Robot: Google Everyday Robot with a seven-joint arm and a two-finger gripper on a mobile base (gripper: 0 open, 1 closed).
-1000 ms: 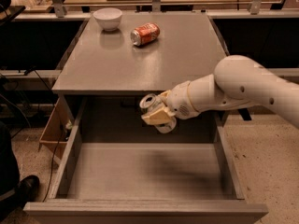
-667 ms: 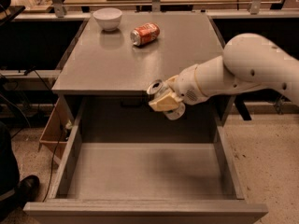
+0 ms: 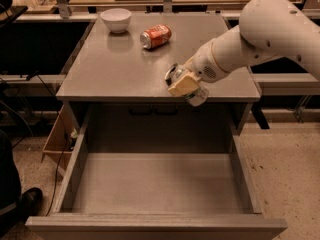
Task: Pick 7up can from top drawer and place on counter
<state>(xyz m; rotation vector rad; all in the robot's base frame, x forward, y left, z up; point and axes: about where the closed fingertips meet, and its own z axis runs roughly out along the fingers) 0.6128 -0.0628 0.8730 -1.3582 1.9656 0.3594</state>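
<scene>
Next, my gripper lets go of the 7up can on the grey counter (image 3: 171,77) between the orange-red soda can and the front edge.
My gripper (image 3: 183,85) is shut on the 7up can (image 3: 196,96), a pale can with a silver top (image 3: 171,73), held tilted over the front edge of the grey counter (image 3: 115,69). The tan fingers (image 3: 181,86) wrap the can's middle. The white arm reaches in from the upper right. The top drawer (image 3: 155,184) stands pulled open below, its flat grey floor bare.
An orange-red soda can (image 3: 155,36) lies on its side at the back of the counter. A white bowl (image 3: 116,19) stands at the back left. A cardboard box (image 3: 56,136) sits left of the cabinet. A tan wooden table is behind.
The gripper has lifted the 7up can up out of the drawer space and to the right, up to the counter's front edge.
</scene>
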